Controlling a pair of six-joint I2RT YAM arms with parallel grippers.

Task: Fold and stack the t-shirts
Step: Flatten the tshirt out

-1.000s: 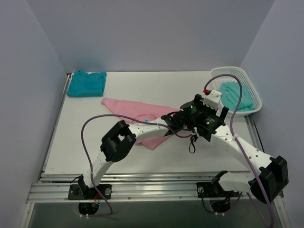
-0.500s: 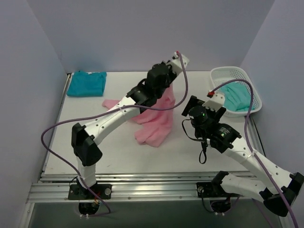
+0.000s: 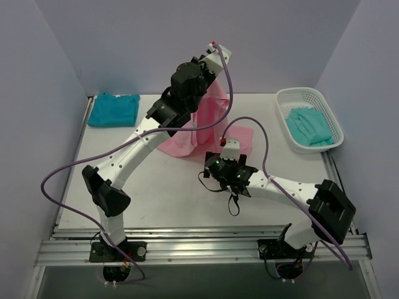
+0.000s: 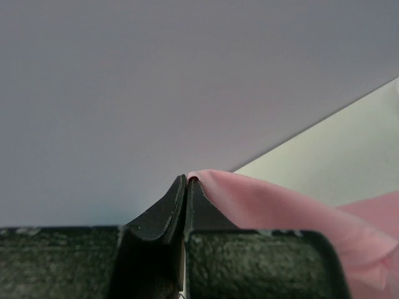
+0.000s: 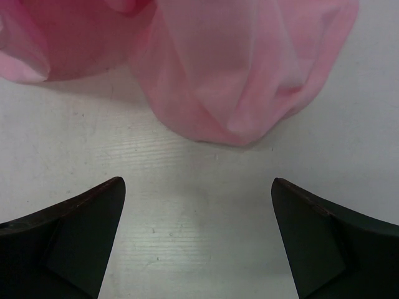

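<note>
My right gripper needs to move forward next and close on the near edge [image 3: 214, 150] [image 5: 190, 124] of the light pink t-shirt's bunched lower end.
My left gripper [image 4: 187, 180] is shut on an edge of the light pink t-shirt [image 3: 209, 118] and holds it high near the back wall. The shirt hangs down, and its lower end [image 5: 243, 75] rests bunched on the table. Low over the table, just in front of that bunched end, my right gripper [image 5: 196, 184] stands wide open with only bare tabletop between its fingers. A deep teal t-shirt [image 3: 113, 109] lies folded at the back left corner. The paler mint-teal t-shirt [image 3: 308, 124] lies in the basket.
A white mesh basket [image 3: 310, 92] stands at the back right by the wall. The left arm's purple cable [image 3: 62, 171] loops out over the table's left side. A metal rail [image 3: 187, 246] runs along the near edge.
The left arm has lifted the pink shirt off the table, up and toward the back. The right arm has swung from beside the basket to the table's middle, low by the shirt's hanging end.
</note>
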